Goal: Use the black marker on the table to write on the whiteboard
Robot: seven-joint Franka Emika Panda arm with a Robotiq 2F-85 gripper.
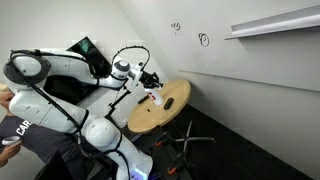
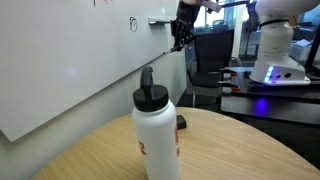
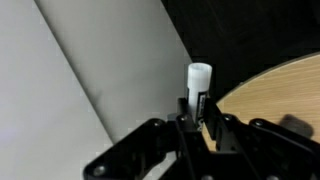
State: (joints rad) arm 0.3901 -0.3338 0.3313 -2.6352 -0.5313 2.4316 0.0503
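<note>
My gripper will let go of the slender marker on the tabletop [image 1: 151, 117] between the white bottle and the near edge of the table.
My gripper [image 1: 150, 78] hangs above the round wooden table [image 1: 176, 108], close to the whiteboard [image 1: 240, 70]. It also shows in an exterior view [image 2: 182, 40], dark against the whiteboard [image 2: 70, 60]. In the wrist view the gripper [image 3: 200, 118] is shut on the slender marker [image 3: 199, 82]. The marker's grip part is dark and its protruding end looks white. The whiteboard [image 3: 70, 90] fills the left and the table [image 3: 285, 90] lies at the right. Small black scribbles [image 1: 203, 40] mark the board.
A white bottle with a black lid [image 2: 157, 135] stands on the table [image 2: 240, 150], with a small dark object [image 2: 180, 122] behind it. The bottle [image 1: 156, 97] shows a red part. A white shelf ledge [image 1: 270, 22] juts from the wall. A person [image 1: 15, 135] stands beside the robot base.
</note>
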